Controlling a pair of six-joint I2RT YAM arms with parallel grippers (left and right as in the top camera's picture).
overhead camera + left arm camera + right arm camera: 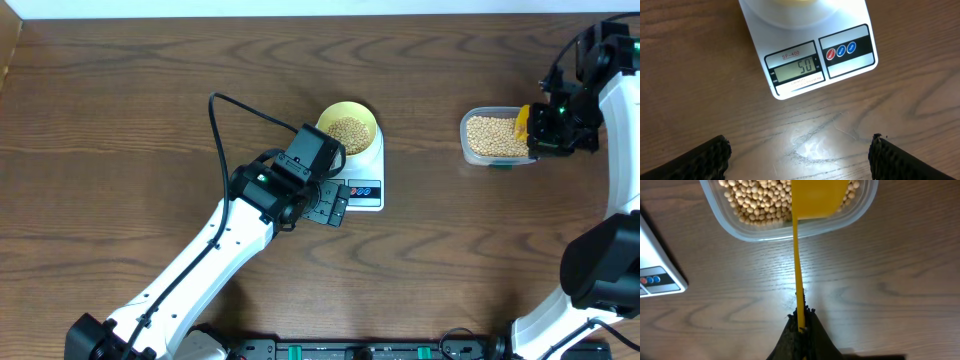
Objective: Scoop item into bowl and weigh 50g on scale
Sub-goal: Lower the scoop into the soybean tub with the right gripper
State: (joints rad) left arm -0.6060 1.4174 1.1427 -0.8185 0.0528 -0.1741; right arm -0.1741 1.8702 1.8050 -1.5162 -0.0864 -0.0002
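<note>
The robot's right gripper should release the yellow scoop on the beans (488, 143) (757, 212) by the front rim of the clear tub, towards the scale.
The pale-yellow bowl (348, 128) holds tan beans (347, 131) and sits on the white scale (368, 168). In the left wrist view the scale (850, 65) shows 50 on its display (798, 67). My left gripper (328, 205) is open and empty over the table just in front of the scale; it also shows in the left wrist view (799, 155). My right gripper (545, 125) is shut on the handle of a yellow scoop (816, 197), seen in the right wrist view (801, 317), with the scoop's cup above the clear tub of beans (762, 202).
The clear plastic tub (493, 135) stands at the right of the table. A black cable (232, 105) runs from the left arm over the table. A corner of the scale (655, 272) shows at the left of the right wrist view.
</note>
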